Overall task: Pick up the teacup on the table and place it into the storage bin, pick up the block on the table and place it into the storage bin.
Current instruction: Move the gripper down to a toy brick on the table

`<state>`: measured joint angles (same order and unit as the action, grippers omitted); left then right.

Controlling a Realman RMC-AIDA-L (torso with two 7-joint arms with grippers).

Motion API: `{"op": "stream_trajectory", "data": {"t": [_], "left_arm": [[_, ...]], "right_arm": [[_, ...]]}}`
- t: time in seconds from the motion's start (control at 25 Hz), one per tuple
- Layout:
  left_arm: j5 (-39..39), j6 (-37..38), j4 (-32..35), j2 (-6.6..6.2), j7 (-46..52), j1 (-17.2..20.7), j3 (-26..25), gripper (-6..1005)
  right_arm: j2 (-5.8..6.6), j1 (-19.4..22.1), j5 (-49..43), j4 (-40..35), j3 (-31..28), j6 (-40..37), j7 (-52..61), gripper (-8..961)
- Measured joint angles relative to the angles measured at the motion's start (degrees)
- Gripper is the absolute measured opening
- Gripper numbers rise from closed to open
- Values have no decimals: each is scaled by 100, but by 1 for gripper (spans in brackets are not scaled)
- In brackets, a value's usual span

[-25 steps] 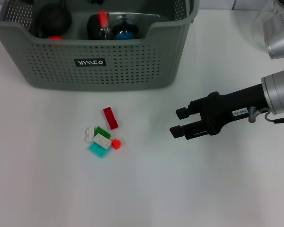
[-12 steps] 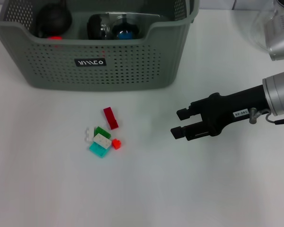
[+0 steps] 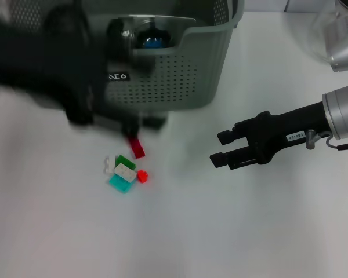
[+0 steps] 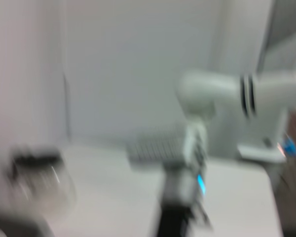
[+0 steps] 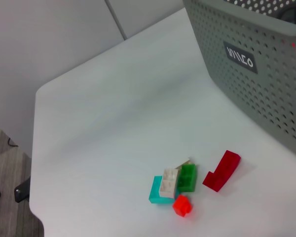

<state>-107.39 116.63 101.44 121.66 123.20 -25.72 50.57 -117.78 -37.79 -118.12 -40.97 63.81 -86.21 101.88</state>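
The white block on the teal block (image 3: 125, 172) sits beside the small red block, and I will move my left gripper to it next and close there.
Several small blocks lie in a cluster on the white table: a dark red bar (image 3: 137, 147) (image 5: 222, 170), a green one (image 3: 125, 161), a white one (image 3: 125, 172), a teal one (image 3: 120, 184) and a small red one (image 3: 142, 176). Behind them stands the grey-green storage bin (image 3: 174, 75) (image 5: 256, 84). My left arm (image 3: 40, 63) crosses in front of the bin's left half as a dark shape, its open gripper blurred. My right gripper (image 3: 218, 149) hovers open and empty to the right of the blocks. No teacup shows on the table.
Dark round objects sit inside the bin, one with a blue spot (image 3: 151, 36). A clear glass vessel (image 3: 336, 29) stands at the far right back. The right wrist view shows the table's edge and corner beyond the blocks.
My left arm has swung in across the front of the bin, covering its left part and half the logo. The right gripper and the blocks have stayed put.
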Motion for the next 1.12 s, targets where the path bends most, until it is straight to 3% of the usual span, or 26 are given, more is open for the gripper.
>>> {"op": "stream_trajectory", "data": {"t": [0.08, 0.2, 0.32, 0.44, 0.8, 1.12], "left_arm": [[-482, -9, -23, 27, 135, 133, 481, 833], [-1635, -59, -147, 190, 479, 125, 1219, 832], [-2648, -352, -431, 265, 1124, -57, 2058, 830], [-3372, -799, -727, 261, 1943, -286, 2694, 829], [-4709, -1401, -1146, 282, 3705, -855, 3763, 827], [-4821, -1700, -1808, 297, 4256, -1082, 4309, 828]], "right_arm": [[1, 9, -1, 1, -1, 9, 9, 678], [3, 15, -5, 1, -1, 16, 14, 678], [17, 21, -8, 2, 0, 27, 15, 679], [39, 35, -9, 1, 0, 34, 9, 679], [79, 40, -11, -3, 23, 31, -32, 678], [97, 44, -9, -14, 35, 35, -107, 679]]}}
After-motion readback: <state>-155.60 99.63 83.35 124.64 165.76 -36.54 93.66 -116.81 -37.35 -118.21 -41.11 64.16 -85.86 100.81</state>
